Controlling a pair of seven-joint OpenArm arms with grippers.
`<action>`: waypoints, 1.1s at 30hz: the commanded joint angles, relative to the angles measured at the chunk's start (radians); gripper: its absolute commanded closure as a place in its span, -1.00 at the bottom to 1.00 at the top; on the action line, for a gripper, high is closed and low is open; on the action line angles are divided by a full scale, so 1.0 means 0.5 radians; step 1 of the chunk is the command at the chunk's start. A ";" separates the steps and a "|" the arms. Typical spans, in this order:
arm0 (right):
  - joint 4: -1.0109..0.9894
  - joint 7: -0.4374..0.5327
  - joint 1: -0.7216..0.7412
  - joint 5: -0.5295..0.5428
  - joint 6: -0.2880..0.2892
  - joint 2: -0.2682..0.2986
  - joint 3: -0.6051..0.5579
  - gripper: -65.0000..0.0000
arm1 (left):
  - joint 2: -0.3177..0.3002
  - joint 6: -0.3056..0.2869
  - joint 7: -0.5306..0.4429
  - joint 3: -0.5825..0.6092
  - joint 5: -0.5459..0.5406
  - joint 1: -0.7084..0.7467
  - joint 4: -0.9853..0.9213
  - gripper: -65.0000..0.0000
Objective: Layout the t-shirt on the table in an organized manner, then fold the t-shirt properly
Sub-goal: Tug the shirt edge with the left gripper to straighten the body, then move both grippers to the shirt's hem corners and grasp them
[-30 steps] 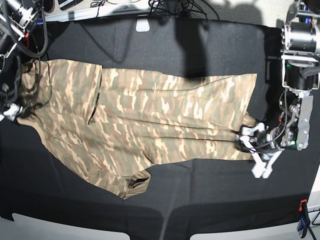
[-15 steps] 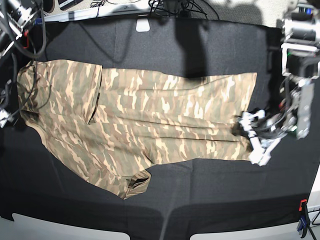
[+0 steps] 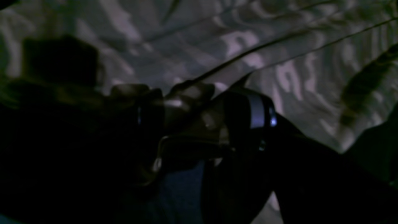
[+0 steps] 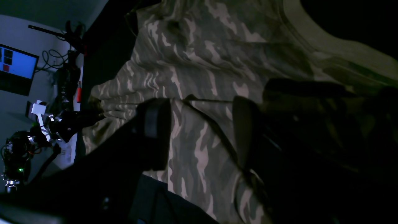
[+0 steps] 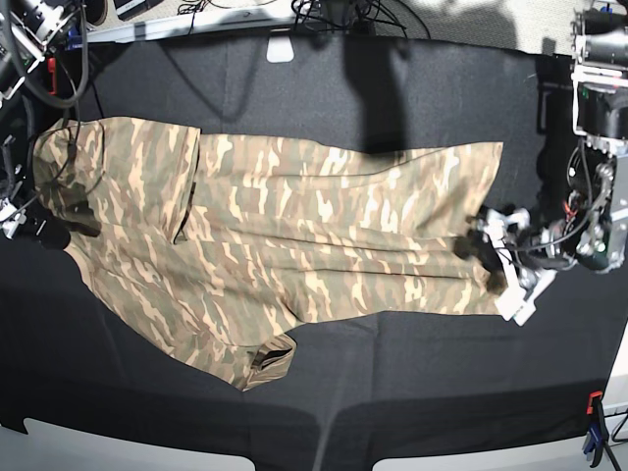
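The robot's right gripper should next move to the folded-over far sleeve of the camouflage t-shirt and close on the sleeve's open edge (image 5: 192, 155) (image 4: 240, 166).
The camouflage t-shirt (image 5: 294, 235) lies spread lengthwise across the black table (image 5: 412, 392), with one sleeve folded under near the front (image 5: 267, 361). My left gripper (image 5: 494, 265) stands open at the shirt's right hem, both fingers over the fabric. The left wrist view is dark and blurred and shows shirt fabric (image 3: 248, 40) and some bare table beyond the fingers. My right gripper (image 4: 199, 133) is open with nothing between its fingers. It hovers over the shirt (image 4: 199, 71) near the plain tan neckline (image 4: 314, 46). In the base view it sits at the shirt's left end (image 5: 54, 224).
A blue and orange clamp (image 5: 595, 432) grips the table's front right corner. A white tag (image 5: 280, 49) and cables (image 5: 334, 12) lie along the far edge. The table's white front edge (image 5: 118, 446) shows at the bottom. A lit monitor (image 4: 15, 67) stands beyond the table.
My left gripper has shifted up along the right hem and turned. My right gripper has moved in over the shirt's left end. The shirt has stayed in place.
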 commanded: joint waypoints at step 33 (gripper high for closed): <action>1.733 0.181 -1.131 -0.369 0.011 -0.348 -0.232 0.15 | -0.029 0.124 -0.568 -0.011 1.029 1.080 1.299 -0.02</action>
